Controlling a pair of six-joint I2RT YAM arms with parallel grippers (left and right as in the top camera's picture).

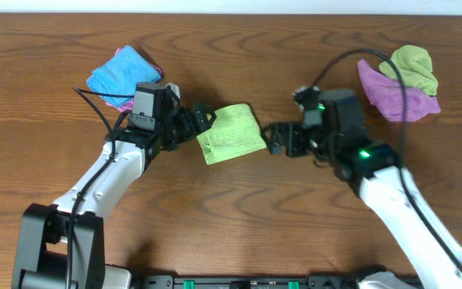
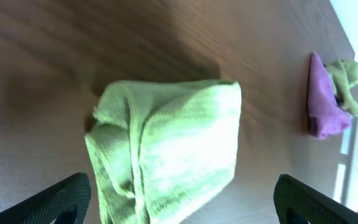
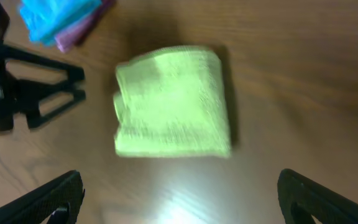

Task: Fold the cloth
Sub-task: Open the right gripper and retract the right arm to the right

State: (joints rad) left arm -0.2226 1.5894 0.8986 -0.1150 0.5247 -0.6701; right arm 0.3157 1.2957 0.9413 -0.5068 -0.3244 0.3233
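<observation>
The lime green cloth's end (image 1: 204, 148) (image 2: 145, 208) that is farthest from my right gripper needs to be gripped by my left gripper.
A lime green cloth (image 1: 231, 133) lies folded into a small rectangle on the wooden table between the two arms. It shows in the left wrist view (image 2: 166, 149) and in the right wrist view (image 3: 171, 111). My left gripper (image 1: 201, 117) is open and empty just left of the cloth, its fingers spread wide either side of the cloth's near end. My right gripper (image 1: 273, 138) is open and empty just right of the cloth, not touching it.
A blue cloth on a pink one (image 1: 123, 74) lies at the back left. A purple cloth (image 1: 395, 95) with an olive green cloth (image 1: 414, 66) on it lies at the back right.
</observation>
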